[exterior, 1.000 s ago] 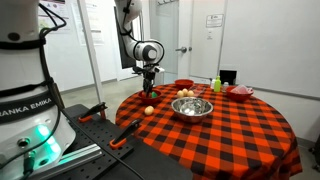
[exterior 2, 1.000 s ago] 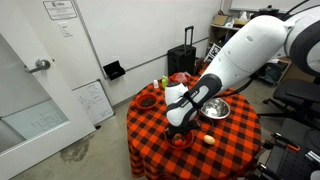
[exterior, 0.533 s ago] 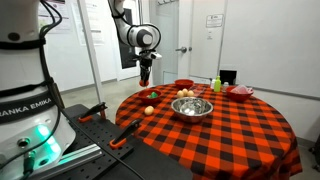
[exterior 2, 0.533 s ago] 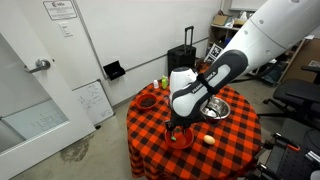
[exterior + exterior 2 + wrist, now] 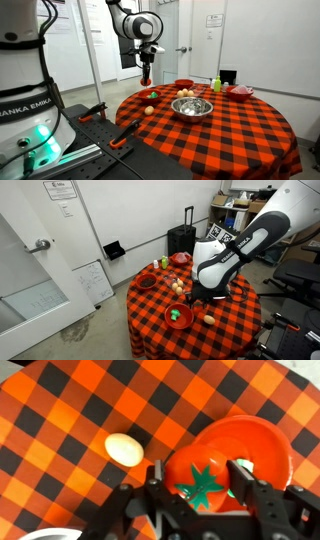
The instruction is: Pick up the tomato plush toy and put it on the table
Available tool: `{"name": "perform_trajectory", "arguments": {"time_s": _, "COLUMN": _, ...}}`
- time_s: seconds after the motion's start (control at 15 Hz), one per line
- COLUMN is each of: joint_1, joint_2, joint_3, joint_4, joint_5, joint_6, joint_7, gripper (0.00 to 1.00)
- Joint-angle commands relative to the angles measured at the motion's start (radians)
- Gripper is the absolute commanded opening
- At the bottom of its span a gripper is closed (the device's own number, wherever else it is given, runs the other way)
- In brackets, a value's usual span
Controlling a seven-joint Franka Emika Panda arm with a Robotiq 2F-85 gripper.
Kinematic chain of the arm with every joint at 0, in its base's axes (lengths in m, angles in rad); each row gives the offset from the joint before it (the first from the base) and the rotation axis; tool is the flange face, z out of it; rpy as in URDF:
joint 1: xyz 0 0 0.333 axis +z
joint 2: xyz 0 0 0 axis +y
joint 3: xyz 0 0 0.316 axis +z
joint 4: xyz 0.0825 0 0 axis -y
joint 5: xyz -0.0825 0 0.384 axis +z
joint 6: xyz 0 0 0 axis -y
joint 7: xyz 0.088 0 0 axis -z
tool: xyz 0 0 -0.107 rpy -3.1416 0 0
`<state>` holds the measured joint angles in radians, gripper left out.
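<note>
Next, I let go of the tomato plush toy with my gripper on the checked cloth point(image 5: 155, 106) point(image 5: 136, 475) beside the pale cream egg, toward the steel bowl. The toy now hangs above a red bowl.
My gripper point(image 5: 205, 485) is shut on the tomato plush toy point(image 5: 203, 477), a round reddish-orange toy with a green star-shaped top. In the wrist view it hangs above a red bowl point(image 5: 262, 444) that holds a small green thing. In an exterior view the gripper point(image 5: 146, 80) is raised well above the near-left edge of the table point(image 5: 220, 135). The table, with its red-and-black checked cloth, shows in both exterior views point(image 5: 150, 305). The red bowl point(image 5: 178, 317) stands at the table's front edge.
A pale cream egg point(image 5: 124, 448) lies beside the red bowl, seen also in both exterior views point(image 5: 148, 110) point(image 5: 209, 320). A steel bowl point(image 5: 192, 106) stands mid-table. More red bowls point(image 5: 241, 92) point(image 5: 147, 280) and a green bottle point(image 5: 216, 85) stand farther back.
The gripper has risen from the red bowl, lifting the tomato plush toy up and away from the table. The other things have not moved.
</note>
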<state>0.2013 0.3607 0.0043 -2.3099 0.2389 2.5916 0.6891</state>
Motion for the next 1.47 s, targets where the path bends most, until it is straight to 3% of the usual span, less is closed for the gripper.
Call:
{"name": "perform_trajectory", "arguments": {"time_s": 0.0, "joint_1": -0.055, "joint_2": -0.056, "joint_3": 0.000, "joint_4": -0.106, "joint_5": 0.046, "joint_6": 0.053, "joint_7": -0.005, "gripper": 0.38}}
{"name": "perform_trajectory", "arguments": {"time_s": 0.47, "joint_1": -0.124, "joint_2": 0.018, "joint_3": 0.004, "joint_4": -0.102, "joint_5": 0.112, "joint_6": 0.079, "joint_7": -0.015, "gripper": 0.38}}
{"name": "perform_trajectory", "arguments": {"time_s": 1.4, "joint_1": -0.121, "joint_2": 0.220, "joint_3": -0.028, "joint_4": 0.007, "joint_5": 0.117, "joint_6": 0.152, "joint_7": 0.025, "gripper": 0.38}}
